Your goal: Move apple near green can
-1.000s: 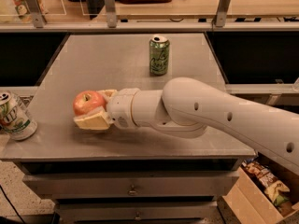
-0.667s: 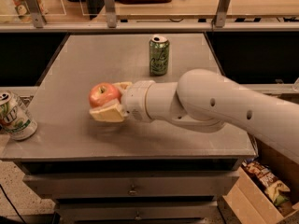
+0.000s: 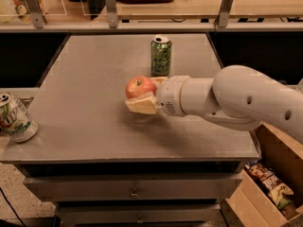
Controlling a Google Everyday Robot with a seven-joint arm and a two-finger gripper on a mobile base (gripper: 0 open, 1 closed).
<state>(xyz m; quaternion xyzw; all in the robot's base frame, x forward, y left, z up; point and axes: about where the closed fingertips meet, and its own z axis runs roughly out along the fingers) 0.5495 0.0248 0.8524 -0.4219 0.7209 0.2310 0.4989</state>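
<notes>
I need to release the apple on the grey table [image 3: 179, 71], next to the green can, on the side toward my white arm.
The red-orange apple [image 3: 139, 86] sits between the pale fingers [image 3: 141, 105] of my gripper [image 3: 143, 94], which is shut on it and holds it just above the grey table [image 3: 85, 108]. The white arm reaches in from the right. The olive-green can [image 3: 161, 56] stands upright on the table just behind and slightly right of the apple, a short gap away.
A white-and-green "UP" can [image 3: 15, 118] stands at the table's front left corner. A railing with posts [image 3: 110, 6] runs behind the table. An open cardboard box [image 3: 265, 188] with packets sits on the floor at right. Drawers [image 3: 135, 192] are under the tabletop.
My gripper has carried the apple to the right and farther back, from the table's left-front area to just in front of the green can.
</notes>
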